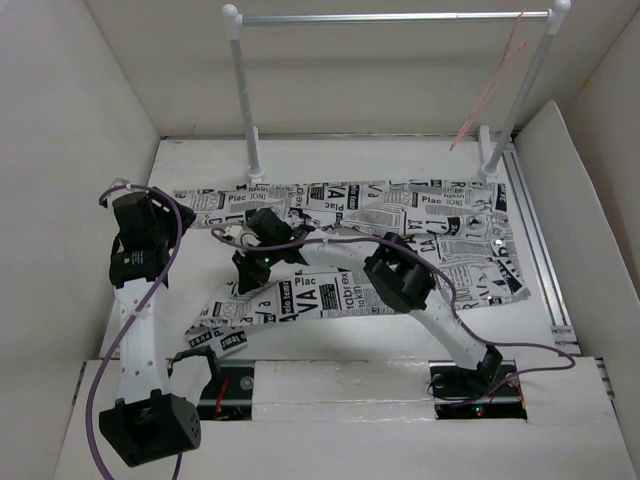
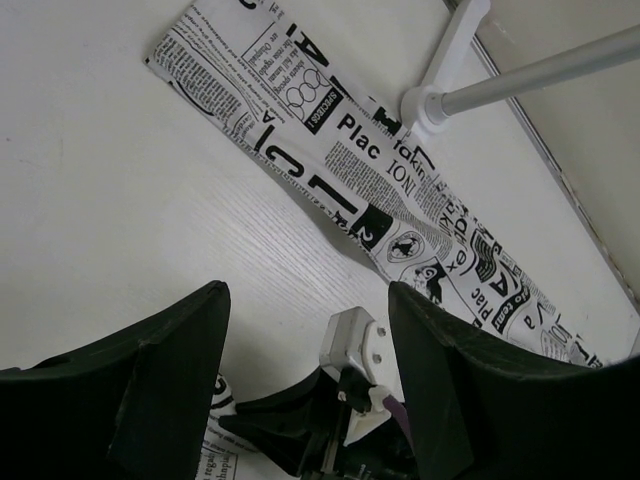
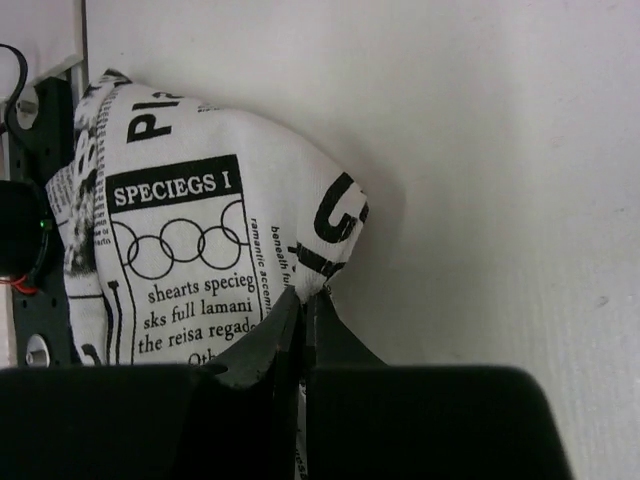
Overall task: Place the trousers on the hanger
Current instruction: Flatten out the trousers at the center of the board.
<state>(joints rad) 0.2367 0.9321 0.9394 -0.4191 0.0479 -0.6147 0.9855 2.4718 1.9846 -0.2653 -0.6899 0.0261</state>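
The fabric edge will rest on the near trouser leg (image 1: 340,270) beneath the black forearm once the robot's right gripper lets go.
The trousers (image 1: 400,215), white with black newspaper print, lie spread on the table below the rack. One leg runs along the rack's feet and the other bends toward the near left. My right gripper (image 1: 243,280) reaches left across them and is shut on a pinched fold of the trousers (image 3: 180,230), which bulges up just past the right gripper (image 3: 308,295). My left gripper (image 1: 150,215) hovers at the left, open and holding nothing. In its wrist view the left gripper (image 2: 305,292) is above bare table, near a leg of the trousers (image 2: 330,150). The thin pink hanger (image 1: 490,85) hangs from the crossbar's right end.
The white-posted rack with a silver crossbar (image 1: 400,17) stands at the back; its left post (image 2: 450,60) rises beside the trouser leg. White walls enclose the table on three sides. A metal rail (image 1: 535,250) runs along the right edge. The arm bases sit at the near edge.
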